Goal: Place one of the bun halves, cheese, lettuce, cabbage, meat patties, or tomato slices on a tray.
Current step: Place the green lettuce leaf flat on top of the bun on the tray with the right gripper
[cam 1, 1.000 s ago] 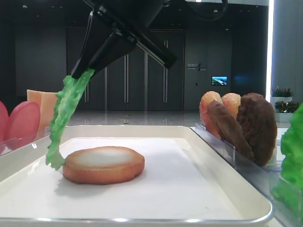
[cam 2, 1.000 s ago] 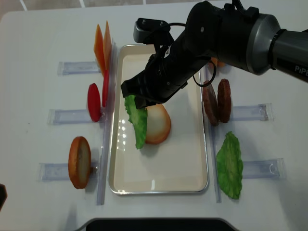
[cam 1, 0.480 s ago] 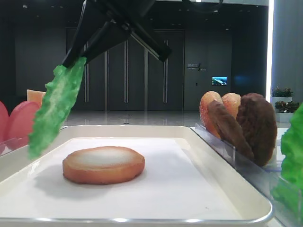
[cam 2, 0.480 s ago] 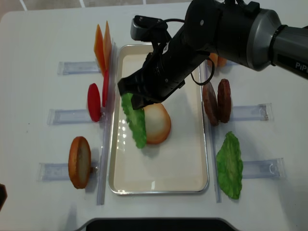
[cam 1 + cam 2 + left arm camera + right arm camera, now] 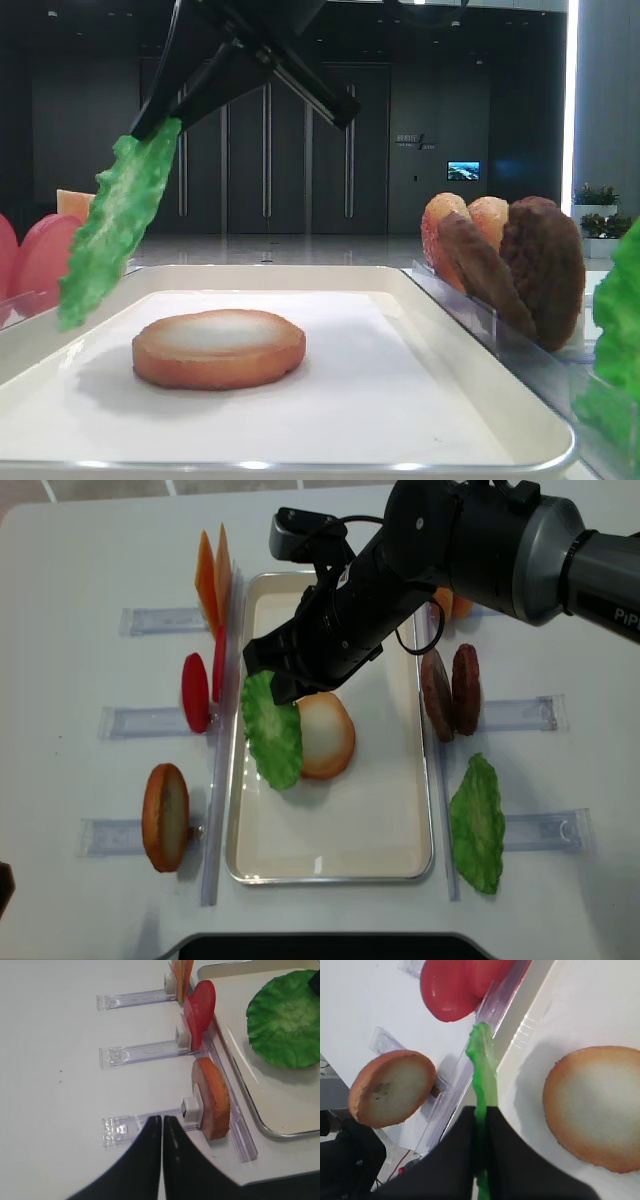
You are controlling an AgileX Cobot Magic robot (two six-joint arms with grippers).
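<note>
The robot's right gripper should release the lettuce leaf on top of the bun half (image 5: pixel 320 733) (image 5: pixel 601 1109) that lies flat on the cream tray.
My right gripper (image 5: pixel 275 685) is shut on the top edge of a bright green frilly lettuce (image 5: pixel 270 732) leaf. The leaf hangs above the left side of the cream tray (image 5: pixel 340 825), overlapping the left edge of a bun half (image 5: pixel 328 736) that lies flat on the tray. In the right wrist view the lettuce (image 5: pixel 482 1057) runs edge-on out of the closed jaws of the right gripper (image 5: pixel 480 1115), with the bun half (image 5: pixel 597 1110) to its right. My left gripper (image 5: pixel 162 1120) is shut and empty, high over the table beside an upright bun half (image 5: pixel 212 1097) in a clear holder.
Left of the tray, clear holders carry cheese slices (image 5: pixel 212 575), tomato slices (image 5: pixel 197 690) and the upright bun half (image 5: pixel 165 815). On the right stand two meat patties (image 5: pixel 452 692) and a second lettuce leaf (image 5: pixel 478 825). My right arm reaches across the tray's far half.
My right gripper has lifted the lettuce and carried it slightly left; its lower tip has left the tray surface beside the bun, and the leaf has turned to show its broad face. The left gripper is unchanged.
</note>
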